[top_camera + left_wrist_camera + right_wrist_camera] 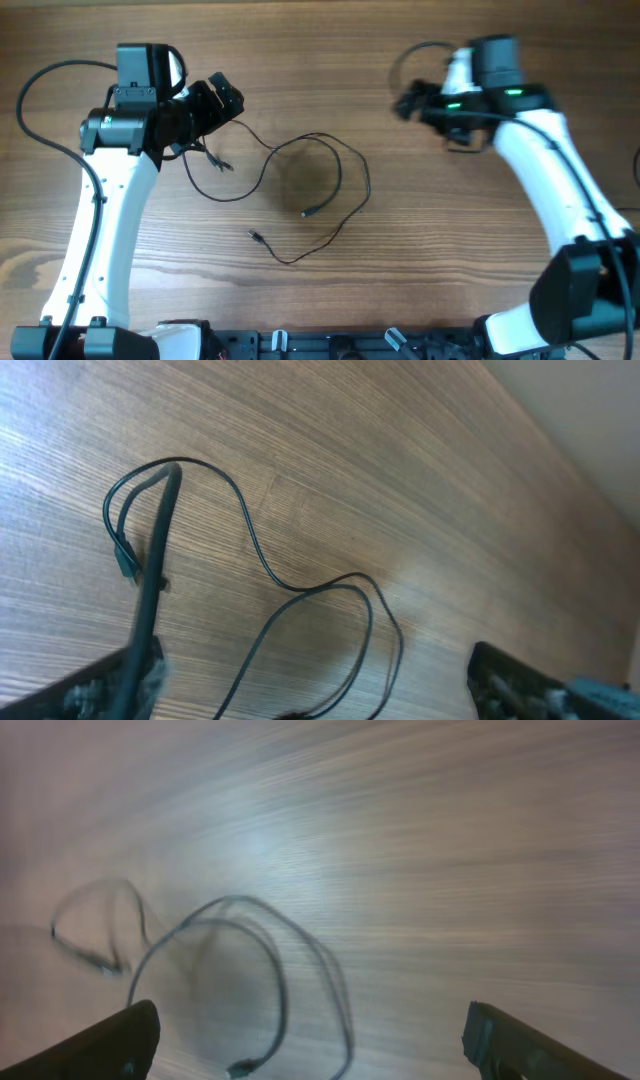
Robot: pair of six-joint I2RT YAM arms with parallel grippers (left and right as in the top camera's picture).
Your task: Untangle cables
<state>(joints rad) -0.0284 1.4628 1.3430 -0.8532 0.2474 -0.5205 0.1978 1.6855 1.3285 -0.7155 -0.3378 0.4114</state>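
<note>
The robot's right gripper should next go to the black cables' upper bend (300, 137) (190, 923), where the parts of the cables meet above the middle plug end, and close there.
Thin black cables (366, 183) lie spread in loose loops on the wooden table (450, 250), with small plug ends at the centre (308, 212) and lower down (255, 236). My left gripper (218, 100) hovers over the strands' left end, jaws wide open. In the left wrist view (315, 682) one dark strand (155, 580) runs close along the left finger (125, 680), and the looped cables (255, 550) lie beyond. My right gripper (408, 103) is open at the upper right, apart from the cables. In the right wrist view the blurred loops (280, 990) show between its fingers (315, 1042).
Thick black arm cables (415, 50) curve beside the left arm (30, 100) and above the right wrist. The arm bases stand at the front edge (330, 345).
</note>
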